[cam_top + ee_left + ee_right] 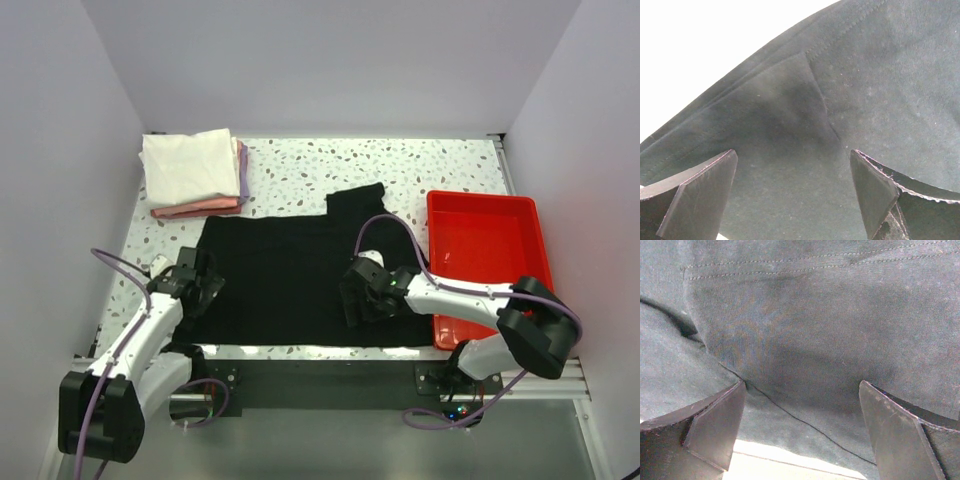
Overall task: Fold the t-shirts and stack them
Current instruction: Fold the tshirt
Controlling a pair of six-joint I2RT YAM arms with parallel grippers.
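Observation:
The robot's left gripper will close on the far corner (212, 223) of the black t-shirt, the corner closest to the stack of folded t-shirts.
A large black t-shirt (290, 275) lies spread flat on the speckled table. A stack of folded white, pink and lavender t-shirts (194, 172) sits at the back left. My left gripper (205, 285) is open at the shirt's left edge; in the left wrist view its fingers (700, 192) straddle black cloth (840, 100) with a seam. My right gripper (358, 300) is open over the shirt's near right part; in the right wrist view its fingers (715, 427) straddle a folded layer of black cloth (815, 340) near the shirt's edge. Neither holds anything.
A red plastic tray (485, 260) stands at the right, touching the shirt's right side. White walls enclose the table on the left, back and right. The table's near edge runs just below the shirt's hem.

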